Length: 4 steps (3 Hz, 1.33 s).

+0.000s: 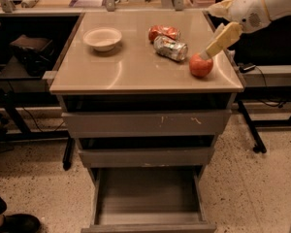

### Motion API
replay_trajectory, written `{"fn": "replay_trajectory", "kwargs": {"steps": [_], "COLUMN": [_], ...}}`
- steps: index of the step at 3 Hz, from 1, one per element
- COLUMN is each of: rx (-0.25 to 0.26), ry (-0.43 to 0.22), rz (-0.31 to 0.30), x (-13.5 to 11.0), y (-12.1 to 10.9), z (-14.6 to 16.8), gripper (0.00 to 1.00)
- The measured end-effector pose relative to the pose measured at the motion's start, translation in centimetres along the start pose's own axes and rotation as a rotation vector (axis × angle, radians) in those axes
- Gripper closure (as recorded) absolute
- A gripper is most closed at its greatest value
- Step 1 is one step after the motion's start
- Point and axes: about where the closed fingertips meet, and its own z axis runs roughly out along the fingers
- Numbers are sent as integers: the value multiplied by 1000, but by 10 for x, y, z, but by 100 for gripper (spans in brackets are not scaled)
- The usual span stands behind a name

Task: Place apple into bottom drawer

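Note:
The robot's gripper will next close on the red apple's side (pixel 207 65) that faces away from the silver can on the cabinet top.
The red apple (pixel 201 66) stands on the tan cabinet top (pixel 136 67) near its right front corner. My gripper (pixel 206 54) reaches down from the upper right on a white arm, and its cream tip is at the apple's top right side. The bottom drawer (pixel 148 195) is pulled out at the foot of the cabinet, with a bare grey floor.
A white bowl (pixel 103 38), a crushed red can (pixel 164 32) and a silver can (pixel 170 48) lie on the cabinet top. The two upper drawers (pixel 145 123) are pushed in. Black table legs (pixel 252 130) stand on the right. A dark shoe (pixel 17 222) is at the bottom left.

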Motion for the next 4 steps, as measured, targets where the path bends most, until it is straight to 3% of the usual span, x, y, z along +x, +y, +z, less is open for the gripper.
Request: {"fn": "replay_trajectory", "kwargs": {"steps": [2,3,4], "rx": [156,173,136], "ry": [-25,-31,-54], "rz": [158,156,169], "x": [63,61,63], "y": [-38,-43,-40], "z": [2,2,13], "gripper": [0,0,0]}}
